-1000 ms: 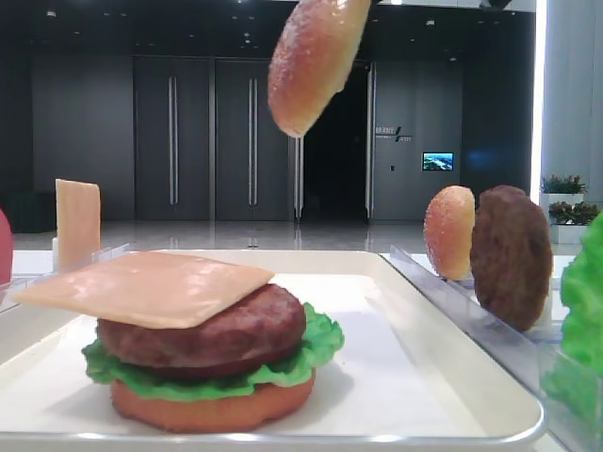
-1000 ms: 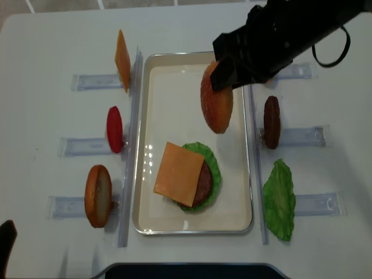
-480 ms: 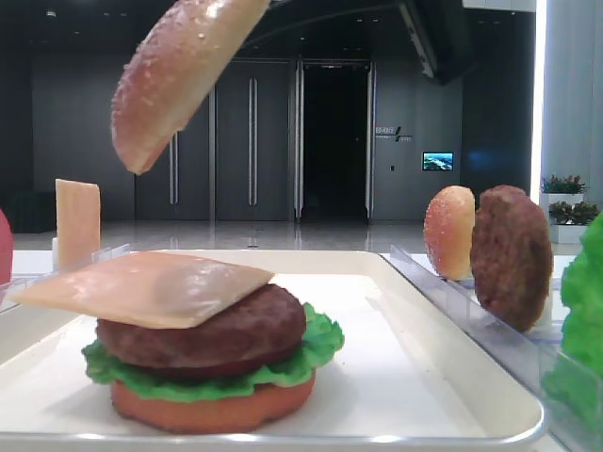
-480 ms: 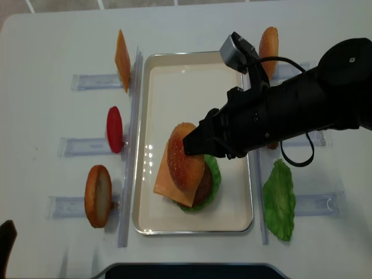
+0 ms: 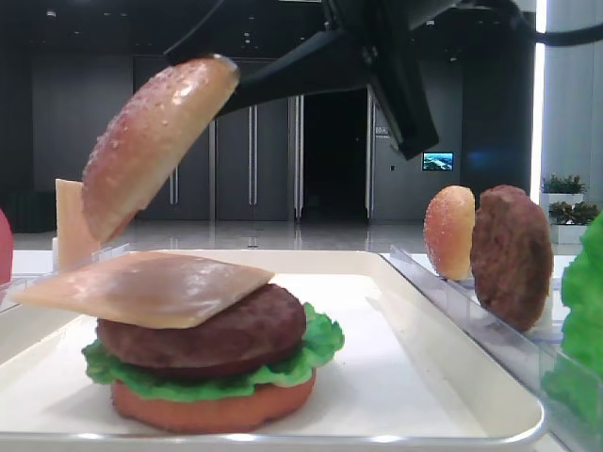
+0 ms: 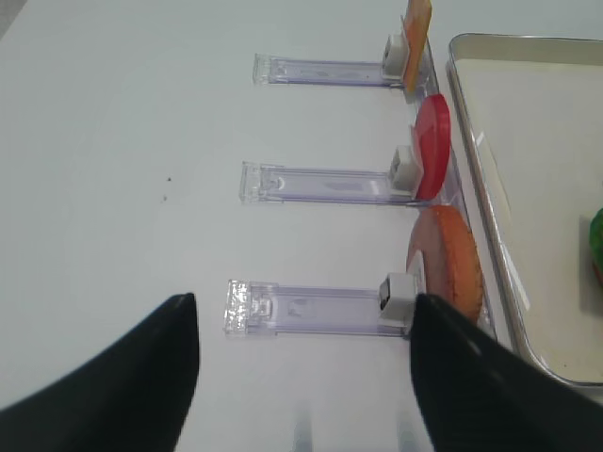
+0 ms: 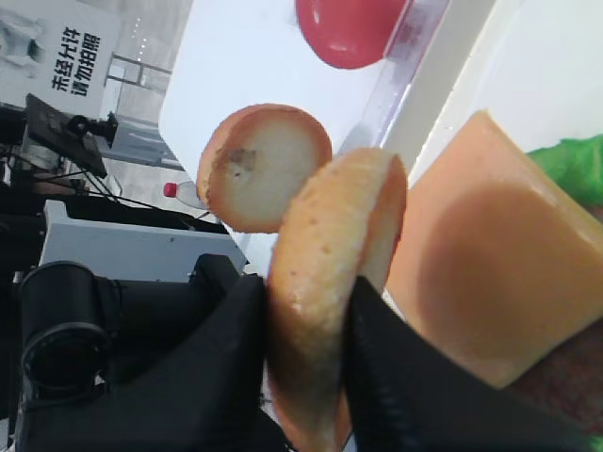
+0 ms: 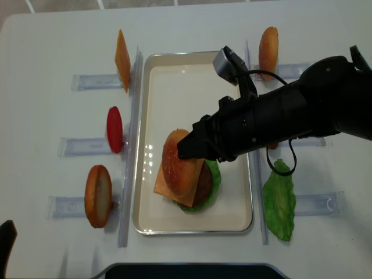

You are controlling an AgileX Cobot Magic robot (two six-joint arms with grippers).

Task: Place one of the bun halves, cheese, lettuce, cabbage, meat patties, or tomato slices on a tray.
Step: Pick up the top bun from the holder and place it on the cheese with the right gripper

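My right gripper has the top bun half. Next, I put it down on the cheese (image 8: 187, 175) (image 7: 521, 287) above the meat patty.
My right gripper (image 8: 187, 150) is shut on the speckled golden-brown top bun half (image 8: 176, 164), pinching its rim between both black fingers (image 7: 377, 363). The bun half (image 5: 151, 141) hangs tilted just above the left side of the cheese (image 5: 141, 287). That cheese tops a stack of meat patty (image 5: 203, 330), lettuce (image 5: 320, 344) and reddish bottom bun (image 5: 212, 405) on the white tray (image 8: 174, 87). My left gripper (image 6: 301, 301) is open over the bare table left of the tray, with nothing between its fingers.
Clear holders line both sides of the tray. On the left stand a cheese slice (image 8: 122, 52), a red tomato slice (image 8: 114, 129) and a bun half (image 8: 97, 196). On the right are a small bun half (image 8: 268, 49), a patty (image 5: 511, 254) and a lettuce leaf (image 8: 279, 200).
My right gripper has carried the top bun half from above the tray's far end down and left, to just over the cheese on the stack. The stack has not moved.
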